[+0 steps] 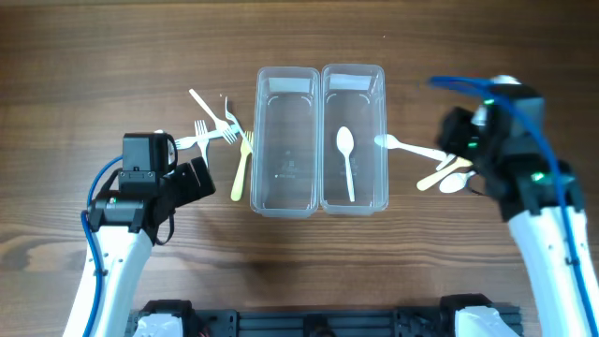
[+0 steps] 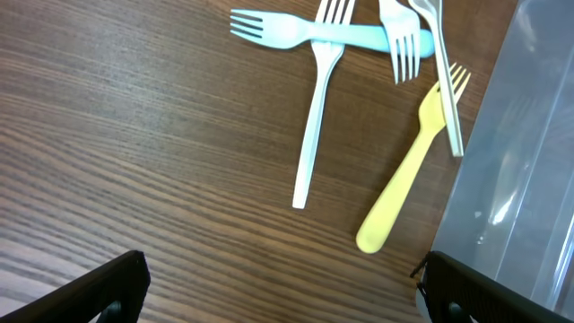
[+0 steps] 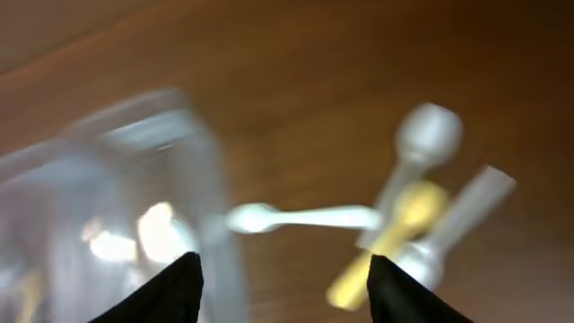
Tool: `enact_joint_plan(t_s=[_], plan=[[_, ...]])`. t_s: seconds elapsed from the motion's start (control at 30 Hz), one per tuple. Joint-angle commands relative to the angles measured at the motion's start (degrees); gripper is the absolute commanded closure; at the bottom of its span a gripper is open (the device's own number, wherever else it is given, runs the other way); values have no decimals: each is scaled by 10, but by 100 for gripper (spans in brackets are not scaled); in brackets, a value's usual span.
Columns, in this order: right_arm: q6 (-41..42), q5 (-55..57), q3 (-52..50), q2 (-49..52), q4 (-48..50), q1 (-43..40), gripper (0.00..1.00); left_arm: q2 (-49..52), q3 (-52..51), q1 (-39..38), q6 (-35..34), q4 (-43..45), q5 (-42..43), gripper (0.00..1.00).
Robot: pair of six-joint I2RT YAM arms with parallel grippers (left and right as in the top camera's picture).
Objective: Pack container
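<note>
The robot's right gripper should next grab the handle (image 1: pixel 472 174) (image 3: pixel 446 238), close to the spoon's bowl, of the white spoon that lies on the near side of the yellow spoon.
Two clear plastic containers stand side by side: the left one (image 1: pixel 284 140) is empty, the right one (image 1: pixel 354 139) holds a white spoon (image 1: pixel 346 159). A pile of forks lies left of them: a yellow fork (image 1: pixel 241 167), a light blue fork (image 2: pixel 323 33) and white forks (image 1: pixel 211 114). Spoons lie right of the containers: a white one (image 1: pixel 407 147), a yellow one (image 1: pixel 442 173) and others. My left gripper (image 2: pixel 282 292) is open and empty, just short of the yellow fork's handle (image 2: pixel 408 175). My right gripper (image 3: pixel 282 287) is open and empty above the spoons (image 3: pixel 408 215); its view is blurred.
The left container's wall (image 2: pixel 520 161) fills the right side of the left wrist view. Dark wooden table (image 1: pixel 94 75) all around.
</note>
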Motion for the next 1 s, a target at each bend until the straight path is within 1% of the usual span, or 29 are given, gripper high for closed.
enact_joint_plan(t_s=[0.0,0.1,0.13,0.17,0.23,0.37,0.57,0.7,0.97], plan=[[62,23,-15,61,-23,-106,37,0,12,3,9,1,-8,0],[62,-22,-20,143,-19,-183,37,0,12,3,9,1,-8,0],[61,-44,-20,170,-14,-202,40,0,12,3,9,1,-8,0],[62,-65,-20,196,-10,-218,47,0,12,3,9,1,-8,0],[62,-92,-20,237,6,-235,49,0,12,3,9,1,-8,0],[78,-92,-20,283,29,-236,47,0,12,3,9,1,-8,0],[77,-92,-29,312,43,-235,49,0,12,3,9,1,-8,0],[78,-92,-56,313,76,-235,49,0,12,3,9,1,-8,0],[77,-92,-90,321,127,-235,55,0,12,3,9,1,-8,0]])
